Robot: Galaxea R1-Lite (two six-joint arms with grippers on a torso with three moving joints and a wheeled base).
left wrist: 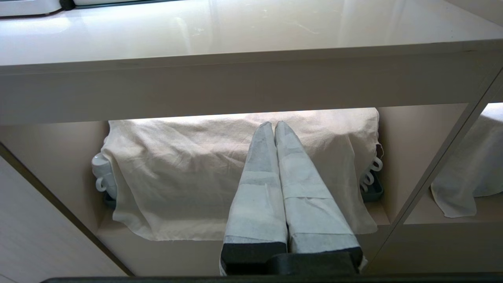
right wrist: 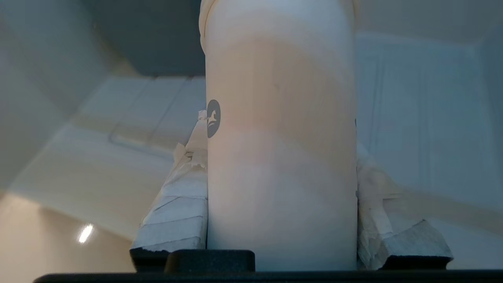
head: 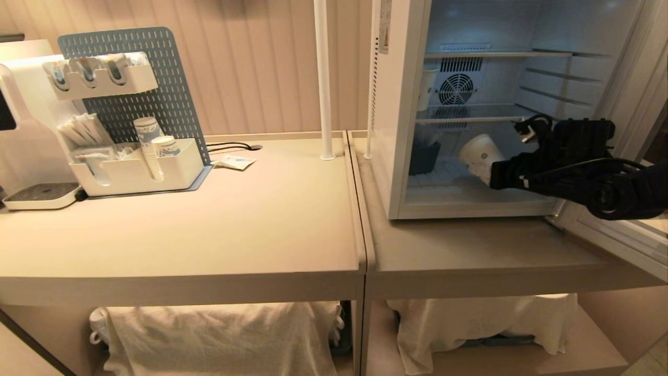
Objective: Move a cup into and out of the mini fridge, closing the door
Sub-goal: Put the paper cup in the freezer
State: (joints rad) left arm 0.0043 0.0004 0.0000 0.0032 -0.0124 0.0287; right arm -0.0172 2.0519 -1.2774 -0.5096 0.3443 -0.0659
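The robot's right gripper will release the white cup on the bottom of the fridge beside the dark bin point(head: 463, 161).
The mini fridge point(head: 396, 120) stands on the right table with its door point(head: 618, 232) swung open at the right. My right gripper point(head: 496, 173) reaches into the lowest compartment, shut on the white cup point(head: 479, 154), which tilts with its mouth toward the back left, above the fridge floor. In the right wrist view the cup point(right wrist: 281, 137) fills the gap between the taped fingers point(right wrist: 182, 200), and a small dark logo shows on its side. My left gripper point(left wrist: 274, 127) is shut and empty, parked low in front of the left table's under-shelf, out of the head view.
A dark bin point(head: 424, 156) sits at the left of the fridge's lowest compartment, and a white cup-like thing point(head: 429, 89) stands on the shelf above. On the left table are an organiser with stacked cups point(head: 148, 149), a water dispenser point(head: 23, 120) and a white pole point(head: 323, 78). Cloth-covered mugs point(left wrist: 188, 173) lie below.
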